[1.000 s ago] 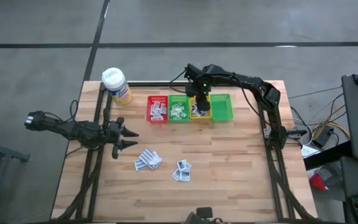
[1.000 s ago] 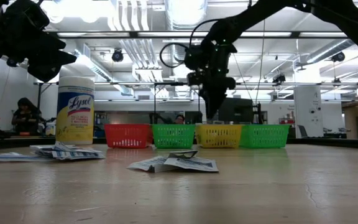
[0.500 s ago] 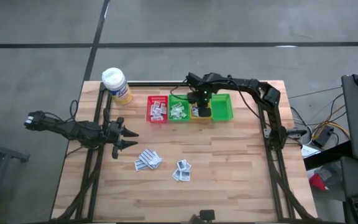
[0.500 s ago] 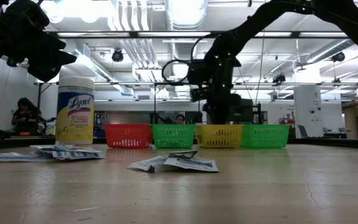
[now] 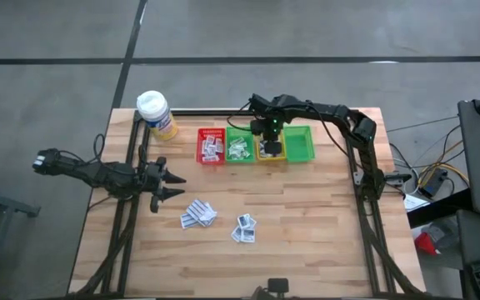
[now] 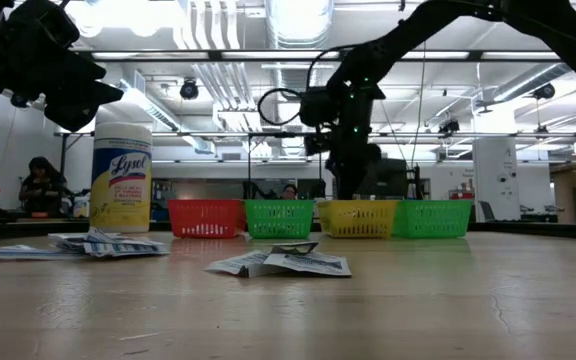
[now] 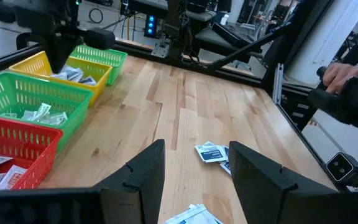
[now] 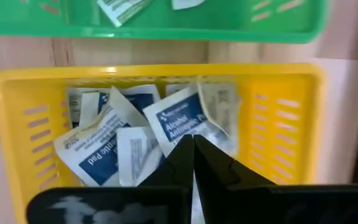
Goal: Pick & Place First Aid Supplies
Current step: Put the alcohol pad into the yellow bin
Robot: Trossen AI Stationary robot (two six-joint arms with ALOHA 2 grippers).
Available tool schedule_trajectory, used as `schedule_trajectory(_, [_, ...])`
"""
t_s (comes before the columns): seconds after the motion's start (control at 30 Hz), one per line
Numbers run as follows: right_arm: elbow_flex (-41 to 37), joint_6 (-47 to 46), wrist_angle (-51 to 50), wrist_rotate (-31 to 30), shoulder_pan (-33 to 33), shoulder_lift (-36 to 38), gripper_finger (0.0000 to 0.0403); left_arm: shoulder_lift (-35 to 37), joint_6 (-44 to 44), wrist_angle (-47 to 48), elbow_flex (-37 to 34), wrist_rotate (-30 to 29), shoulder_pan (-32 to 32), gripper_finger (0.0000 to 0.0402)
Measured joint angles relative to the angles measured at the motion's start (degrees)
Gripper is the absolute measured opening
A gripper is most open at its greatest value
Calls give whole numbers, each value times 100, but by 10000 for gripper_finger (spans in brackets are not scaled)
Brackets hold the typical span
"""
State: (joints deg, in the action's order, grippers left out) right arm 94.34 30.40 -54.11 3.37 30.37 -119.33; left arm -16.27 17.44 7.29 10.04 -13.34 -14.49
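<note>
My right gripper is shut and empty above the blue-printed packets in the yellow bin (image 8: 191, 146), and next it will move to the packets on the table.
First aid supplies lie in two loose piles (image 5: 198, 214) (image 5: 244, 228) flat on the wooden table; more fill the bins. My right gripper (image 8: 193, 149) points down into the yellow bin (image 5: 269, 148), shut, with its tips just over the blue-printed packets (image 8: 179, 118) there. In the low view its tips (image 6: 351, 196) reach the bin's rim. My left gripper (image 5: 172, 185) waits open at the table's left side, above the table, with nothing between its fingers (image 7: 145, 177). My right gripper comes from above, its shut fingertips at the packets in the yellow bin (image 8: 154, 73). Whether they touch a packet, I cannot tell: the fingers themselves cover the spot.
A red bin (image 5: 211, 146), a green bin (image 5: 240, 148), the yellow one and a second green bin (image 5: 298, 143) stand in a row at the far side. A white-capped yellow bottle (image 5: 155, 114) stands at the far left corner. Bare wood lies at the near right.
My right gripper has come down toward the yellow bin, until its tips reach the bin's rim in the low view.
</note>
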Motion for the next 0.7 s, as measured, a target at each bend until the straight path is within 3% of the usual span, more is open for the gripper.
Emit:
schedule_trajectory(0.33, [1198,-105,-1434,-445,-26,96,8,0,3,0,0,0,-1,172])
schedule_trajectory(0.4, [1410,-172,-1693,-225,-85,237,8,0,6,0,0,0,-1,172])
schedule_trajectory(0.57, [1567,-104,-1807,1196,-479,783,8,0,-54,-2,0,2,-1,172])
schedule_trajectory(0.7, [1223,335,-1755,1470,-1146,1344,8,2,-77,0,0,36,-1,172])
